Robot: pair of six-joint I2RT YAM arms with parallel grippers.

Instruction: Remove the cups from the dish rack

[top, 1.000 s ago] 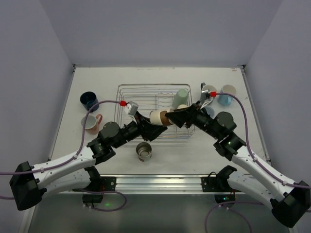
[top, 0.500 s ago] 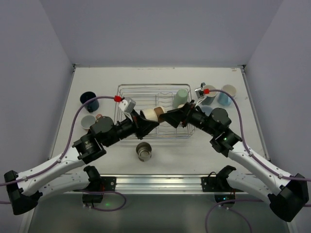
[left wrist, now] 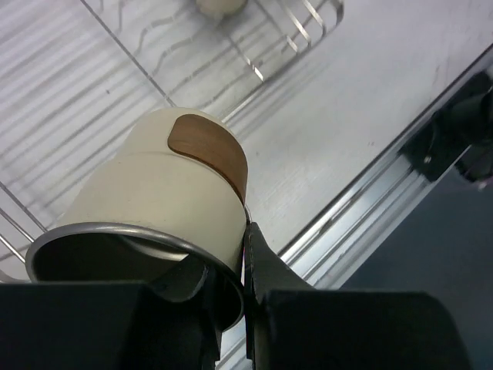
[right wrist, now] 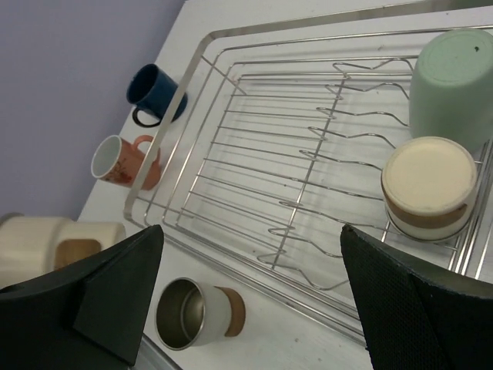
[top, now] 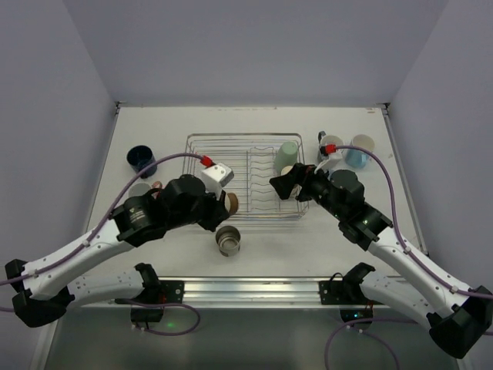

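Note:
My left gripper is going to release the cream cup with a brown patch, now at the chrome rack's near edge, inside the metal cup (top: 229, 242) in front of the rack.
My left gripper (left wrist: 246, 258) is shut on the rim of a cream cup with a brown patch (left wrist: 166, 189); one finger is inside and one outside. In the top view this cup (top: 230, 203) hangs at the near left edge of the chrome dish rack (top: 231, 139). My right gripper (right wrist: 253, 231) is open and empty above the rack's right half (right wrist: 308, 25). Two cups stand upside down in the rack: a mint green one (right wrist: 454, 81) and a cream one with a brown band (right wrist: 427, 185). A metal cup (top: 228, 240) stands upright in front of the rack.
A navy mug (top: 141, 158) and a salmon pink mug (right wrist: 123, 160) stand left of the rack. Three more cups, one of them light blue (top: 356, 159), stand at the rack's far right corner. The table's near rail (top: 254, 289) runs in front of the metal cup.
The cream-and-brown cup passed from my right gripper to my left. The left shut on its rim and pulled it back to the near left. The right opened and drew back to the right.

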